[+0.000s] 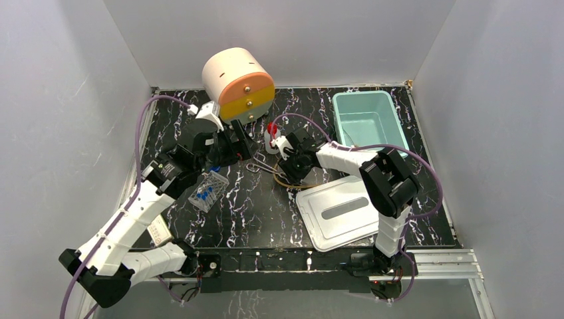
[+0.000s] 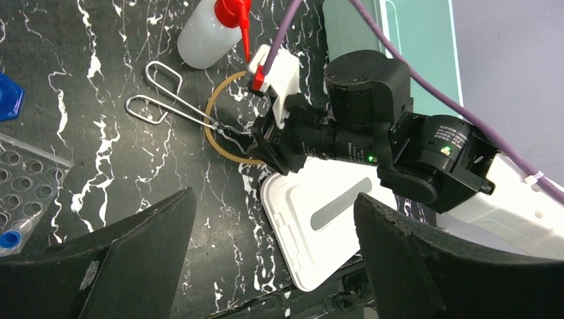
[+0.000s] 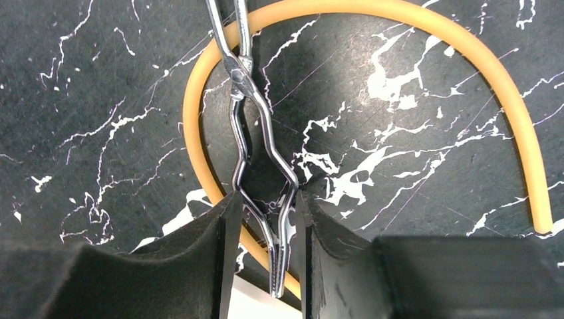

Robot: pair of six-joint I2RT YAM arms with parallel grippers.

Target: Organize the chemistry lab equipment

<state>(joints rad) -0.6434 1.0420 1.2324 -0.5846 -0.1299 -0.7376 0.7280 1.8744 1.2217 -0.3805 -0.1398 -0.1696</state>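
Note:
My right gripper will open, pinch one side point(image 3: 289, 173) and lift the forceps for my left gripper to take, because it now spans both sides of the forceps' wide bend.
The metal forceps point(image 3: 256, 133) lie on the black marbled table, crossing the tan tubing loop point(image 3: 425, 26). My right gripper point(image 3: 264, 199) is down over their jaw end, its pads touching both sides of the widest bend. In the left wrist view the forceps point(image 2: 179, 109) run from their wire handles to the right gripper point(image 2: 266, 143), with the white squeeze bottle point(image 2: 203, 40) just beyond. My left gripper point(image 2: 274, 199) hangs open above the table with nothing in it. The clear tube rack point(image 1: 209, 189) with blue-capped test tubes point(image 1: 203, 196) lies beside the left arm.
The cream-orange drum drawer unit point(image 1: 238, 83) stands at the back. An open teal bin point(image 1: 369, 119) is at the back right. Its white lid point(image 1: 339, 212) lies flat near the front edge, right beside the tubing loop point(image 1: 286, 183).

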